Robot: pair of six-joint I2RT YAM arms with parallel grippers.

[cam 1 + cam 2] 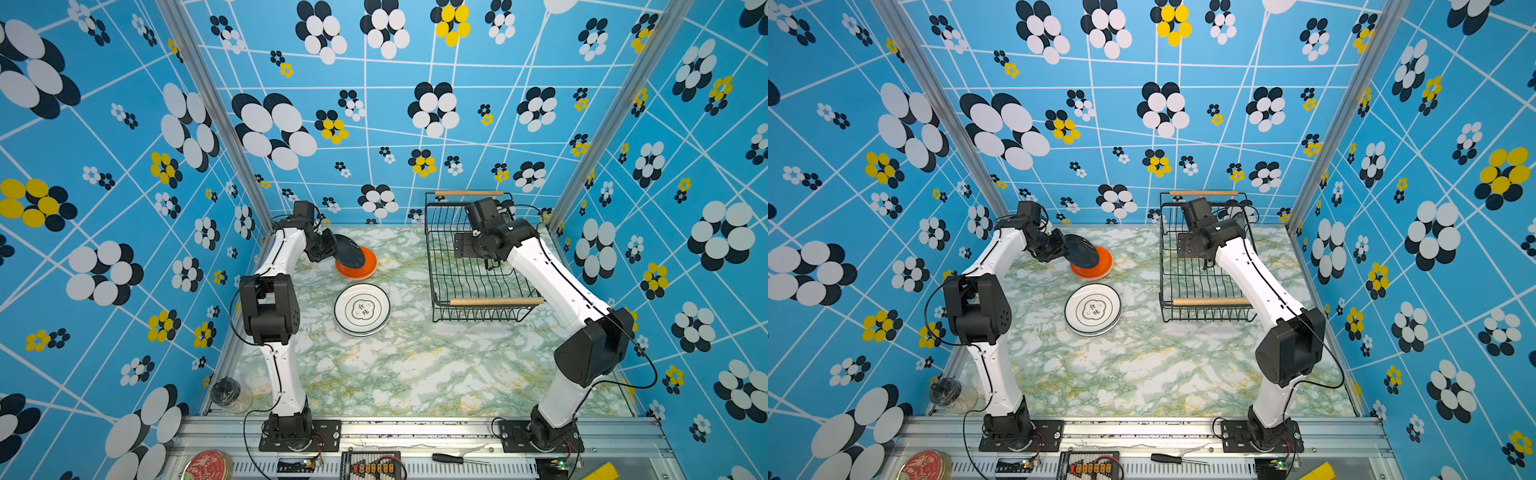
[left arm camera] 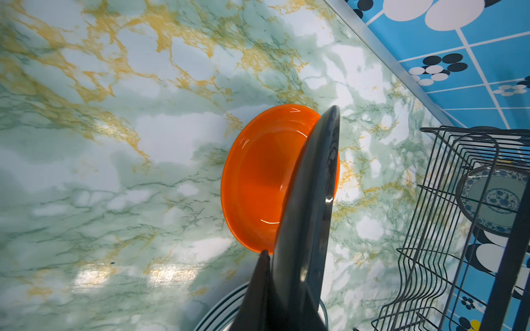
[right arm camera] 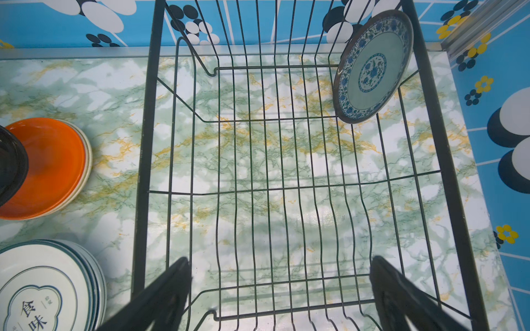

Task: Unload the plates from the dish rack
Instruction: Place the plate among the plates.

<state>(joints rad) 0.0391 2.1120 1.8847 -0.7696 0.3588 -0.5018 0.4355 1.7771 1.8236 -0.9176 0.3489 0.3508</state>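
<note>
The robot's left gripper needs to set the black plate down flat on the orange plate (image 1: 357, 261) (image 2: 280, 179) behind the white plates.
My left gripper (image 2: 284, 275) is shut on the rim of a black plate (image 1: 351, 251), holding it tilted just above an orange plate (image 1: 368, 270) that tops a small stack at the back of the table. A stack of white plates with a printed emblem (image 1: 362, 309) lies in front of it. The black wire dish rack (image 1: 496, 301) stands at the back right. One teal-patterned plate (image 3: 372, 66) leans upright in its far corner; in both top views my right arm hides most of it. My right gripper (image 3: 281, 262) hangs open over the rack's bare wire floor.
The patterned walls close in on three sides of the marble table (image 1: 415, 365). A glass jar (image 1: 226, 392) lies at the front left corner. A red tin lid (image 1: 208, 465), a screwdriver (image 1: 455, 458) and electronics lie on the front rail.
</note>
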